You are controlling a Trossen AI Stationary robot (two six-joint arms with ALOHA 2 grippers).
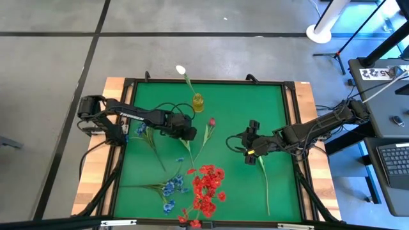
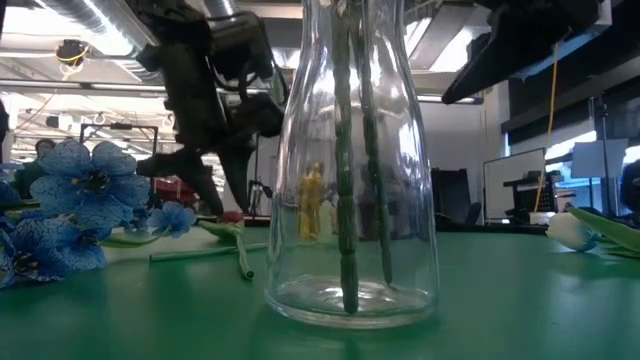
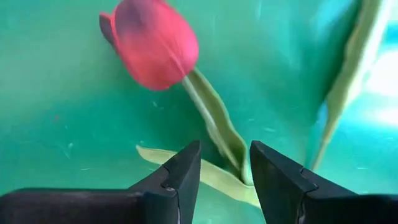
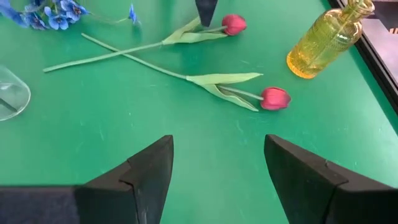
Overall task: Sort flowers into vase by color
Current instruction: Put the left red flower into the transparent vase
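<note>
The red tulip's stem runs under one finger of my half-closed left gripper; next I open wider, then close around the stem (image 3: 229, 148) by its leaves.
My left gripper (image 3: 224, 174) is open over a red tulip (image 3: 155, 43) lying on the green mat. Its fingers stand on either side of the stem (image 3: 217, 124), just below the bud. In the high view this gripper (image 1: 190, 133) hides that flower. A second red tulip (image 1: 211, 121) lies beside it. My right gripper (image 4: 217, 168) is open and empty, right of the middle of the mat (image 1: 250, 151). A yellow vase (image 1: 198, 102) holds a white bud (image 1: 181, 69). A clear vase (image 2: 350, 200) holds green stems. Red clusters (image 1: 208, 188) and blue clusters (image 1: 171, 188) lie near the near edge.
A long green stem (image 1: 263, 185) lies on the mat near my right gripper, and a white bud (image 2: 575, 232) shows at the right of the low view. A blue flower (image 1: 142, 128) lies by my left arm. The two tulips' stems cross (image 4: 134, 56). A raised dark frame (image 1: 204, 81) borders the mat.
</note>
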